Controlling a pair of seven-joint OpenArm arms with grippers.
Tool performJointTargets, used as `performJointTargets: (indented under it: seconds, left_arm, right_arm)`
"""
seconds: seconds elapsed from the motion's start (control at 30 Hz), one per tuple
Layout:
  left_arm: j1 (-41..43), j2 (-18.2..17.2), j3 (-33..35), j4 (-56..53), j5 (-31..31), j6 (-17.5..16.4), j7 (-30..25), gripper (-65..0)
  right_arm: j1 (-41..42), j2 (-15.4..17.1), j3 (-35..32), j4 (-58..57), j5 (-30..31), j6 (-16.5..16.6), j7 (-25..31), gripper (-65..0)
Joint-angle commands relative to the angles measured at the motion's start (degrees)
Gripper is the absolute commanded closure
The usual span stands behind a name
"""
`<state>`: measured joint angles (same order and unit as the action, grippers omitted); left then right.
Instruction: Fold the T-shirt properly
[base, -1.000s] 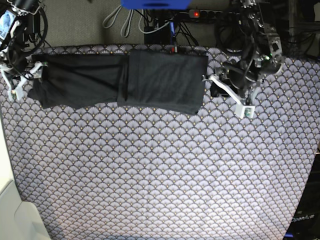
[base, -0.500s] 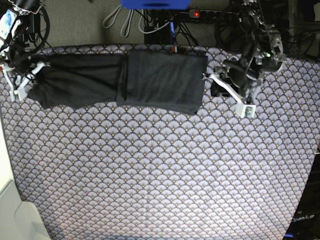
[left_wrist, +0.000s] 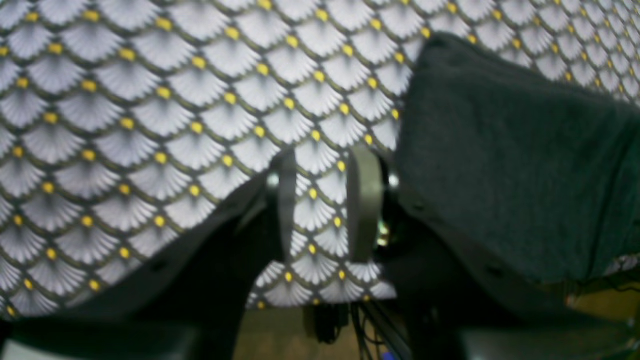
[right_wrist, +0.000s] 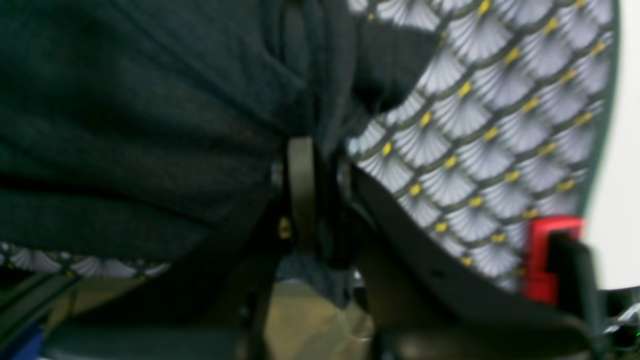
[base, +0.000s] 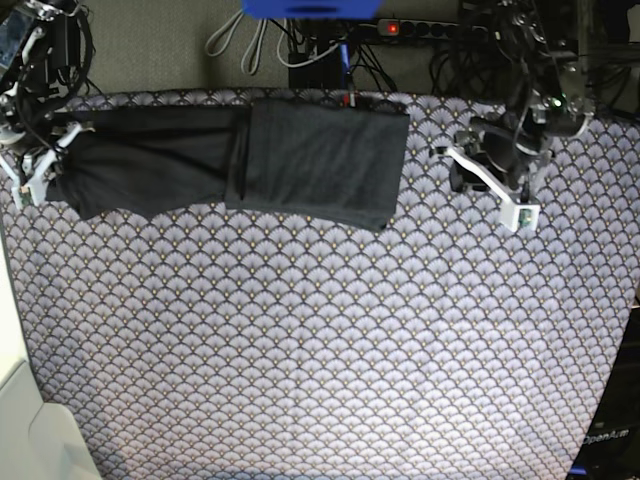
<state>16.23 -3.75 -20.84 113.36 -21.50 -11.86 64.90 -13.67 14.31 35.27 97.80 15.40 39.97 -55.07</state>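
My right gripper is to put the T-shirt's gripped end down on the doubled part (base: 385, 172), near its outer edge.
The dark charcoal T-shirt (base: 300, 160) lies as a long folded band along the back of the scallop-patterned tablecloth (base: 320, 330). Its right part is doubled over the left part. My right gripper (base: 45, 160) is at the shirt's left end. In the right wrist view the right gripper (right_wrist: 320, 190) is shut on a bunch of the shirt's fabric (right_wrist: 150, 100). My left gripper (base: 482, 178) is right of the shirt and apart from it. In the left wrist view the left gripper (left_wrist: 325, 200) is open and empty over the cloth, with the shirt's edge (left_wrist: 500, 160) beside it.
Cables and a power strip (base: 400, 27) lie behind the table's back edge, with a blue object (base: 310, 8) at the top. A white surface (base: 20, 420) borders the table at the front left. The table's right edge drops to dark floor (base: 620, 440).
My left gripper has drawn away to the right from the shirt's right edge. The shirt has shifted slightly left with my right gripper holding its left end.
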Motion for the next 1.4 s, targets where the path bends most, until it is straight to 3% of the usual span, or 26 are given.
performJointTargets:
  seconds: [0.0, 0.3, 0.6, 0.73, 0.93, 1.13, 1.37]
  left_arm:
    - [-0.3, -0.3, -1.0, 1.1, -0.6, -0.2, -0.9, -17.2]
    - [-0.4, -0.4, -9.5, 1.2, -0.6, -0.3, -0.9, -17.2]
    - [-0.2, -3.1, -11.4, 1.2, -0.6, -0.3, -0.8, -17.2]
    - [0.5, -3.9, -12.5, 1.2, -0.6, -0.3, -0.8, -17.2]
    - [0.5, -4.6, -15.2, 1.1, -0.6, -0.3, 1.5, -17.2]
    - [0.3, -4.7, -21.0, 1.1, -0.6, -0.3, 4.3, -17.3]
    - [1.5, -4.8, -23.6, 1.1, -0.6, -0.3, 4.3, -17.5]
  right_arm:
    - [-0.6, 0.0, -1.0, 2.4, 1.1, 0.0, 0.9, 0.0]
    - [-7.0, -6.5, -12.5, 16.0, 0.9, 0.0, 0.9, 0.0]
    - [-6.8, -6.7, -28.3, 17.0, 0.9, 0.0, 0.9, 0.0]
    - [-4.8, -9.8, -34.0, 17.0, 0.9, 0.0, 0.8, 0.0]
    - [1.4, -15.1, -41.8, 17.0, 0.9, 0.0, -4.8, 0.0]
    - [4.2, -17.9, -49.5, 16.5, 0.9, 0.0, -6.1, 0.0]
    - [7.1, -18.0, -55.5, 10.6, 1.1, 0.0, -5.7, 0.0]
